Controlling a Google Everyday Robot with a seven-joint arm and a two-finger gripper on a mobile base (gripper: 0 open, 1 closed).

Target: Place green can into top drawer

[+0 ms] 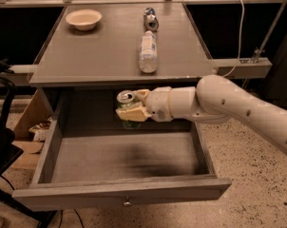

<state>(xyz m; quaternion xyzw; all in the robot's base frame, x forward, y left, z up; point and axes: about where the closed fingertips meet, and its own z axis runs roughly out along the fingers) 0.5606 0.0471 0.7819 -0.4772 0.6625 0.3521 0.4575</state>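
Observation:
Next, I release the green can with my gripper close to the middle of the open drawer's grey bottom [116, 148], well behind the metal knob.
My gripper [130, 106] is shut on the green can [128, 103], which stands upright with its silver top up. It hangs in the air just below the table's front edge, over the back middle of the open top drawer [122, 191]. The drawer is pulled out wide towards the camera and its grey floor [124, 156] is bare, with the small metal knob [127, 204] centred on its front panel. My white arm [229, 106] comes in from the right.
On the grey table top [96, 51] lie a clear plastic bottle [148, 52] and a silver-blue can [150, 18] behind it. A pale bowl [83, 19] stands at the back left. A black chair [1, 146] and cardboard boxes [32, 127] are at the left.

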